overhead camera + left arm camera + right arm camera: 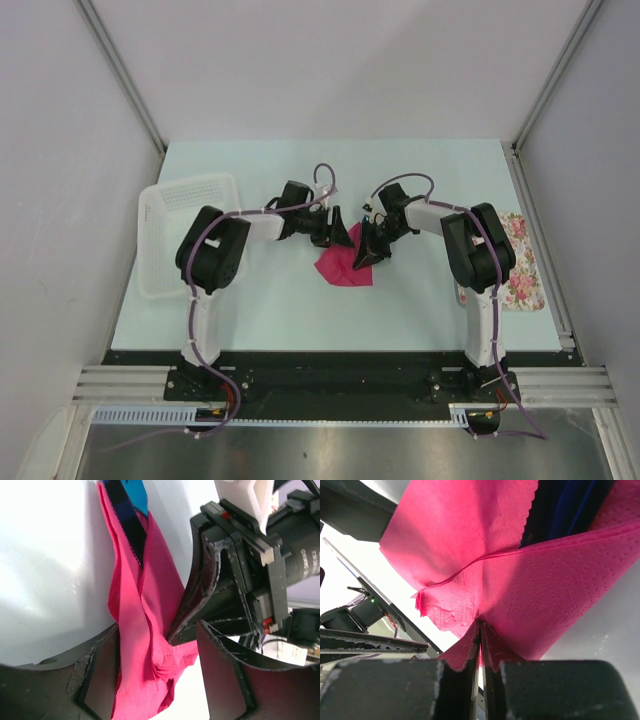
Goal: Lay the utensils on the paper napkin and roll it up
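Note:
The paper napkin's near end sticks out loose beside the fold pinched by my right gripper, so next my left gripper pinches the paper napkin's loose edge [131, 680] and pulls it over the roll.
The magenta paper napkin [343, 266] lies crumpled and partly folded on the table between the two arms. My right gripper [480, 625] is shut on a pinched fold of the paper napkin [535, 595]. The dark blue utensils [560, 510] show inside the fold beyond it. In the left wrist view the paper napkin [145, 630] hangs between my left gripper's [155, 645] spread fingers [100, 680], lying against the left one. The utensils [131, 527] stick out of its far end. My right gripper [172, 634] holds the napkin's edge close by. From above, the left gripper [338, 228] and right gripper [366, 254] nearly meet.
A white mesh basket [165, 235] stands at the table's left side, beside the left arm. A floral-patterned tray [526, 268] lies at the right edge, behind the right arm. Grey walls close in the pale green table [300, 310] on three sides.

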Robot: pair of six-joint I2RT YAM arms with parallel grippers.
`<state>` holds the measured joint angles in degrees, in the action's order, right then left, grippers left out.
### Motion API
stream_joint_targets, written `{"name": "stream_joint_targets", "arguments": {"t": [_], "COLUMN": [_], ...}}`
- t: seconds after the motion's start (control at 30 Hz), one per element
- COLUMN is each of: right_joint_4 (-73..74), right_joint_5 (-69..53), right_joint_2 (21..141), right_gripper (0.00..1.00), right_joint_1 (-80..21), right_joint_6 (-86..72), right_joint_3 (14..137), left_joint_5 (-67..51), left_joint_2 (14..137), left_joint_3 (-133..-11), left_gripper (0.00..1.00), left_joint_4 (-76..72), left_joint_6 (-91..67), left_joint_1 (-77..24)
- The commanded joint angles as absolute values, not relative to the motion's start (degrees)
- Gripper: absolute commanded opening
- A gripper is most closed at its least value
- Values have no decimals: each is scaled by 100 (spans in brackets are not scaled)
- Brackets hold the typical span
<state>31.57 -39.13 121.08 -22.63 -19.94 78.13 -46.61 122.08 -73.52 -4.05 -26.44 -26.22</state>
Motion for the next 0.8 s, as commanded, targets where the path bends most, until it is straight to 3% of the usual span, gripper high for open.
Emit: {"name": "stream_joint_targets", "arguments": {"t": [0.0, 0.43, 0.77], "right_joint_4": [3041, 2909, 2813], "right_joint_5": [-3129, -3059, -3102], "right_joint_2": [12568, 12542, 12533], "right_gripper": [8, 7, 6], "right_joint_1": [-2373, -2364, -2364], "right_joint_6": [-1890, -1916, -1951], "right_joint_3": [7699, 7655, 7585], "left_joint_5": [-5220, -5757, -5590], "left_joint_2": [12174, 11145, 11171], "left_joint_3": [-7112, -5511, -5862], "left_gripper": [63, 59, 27], "left_joint_4": [-527, -1027, -1749], "left_joint_6": [-2583, -3013, -3806], "left_joint_1": [-2540, -1986, -2355]}}
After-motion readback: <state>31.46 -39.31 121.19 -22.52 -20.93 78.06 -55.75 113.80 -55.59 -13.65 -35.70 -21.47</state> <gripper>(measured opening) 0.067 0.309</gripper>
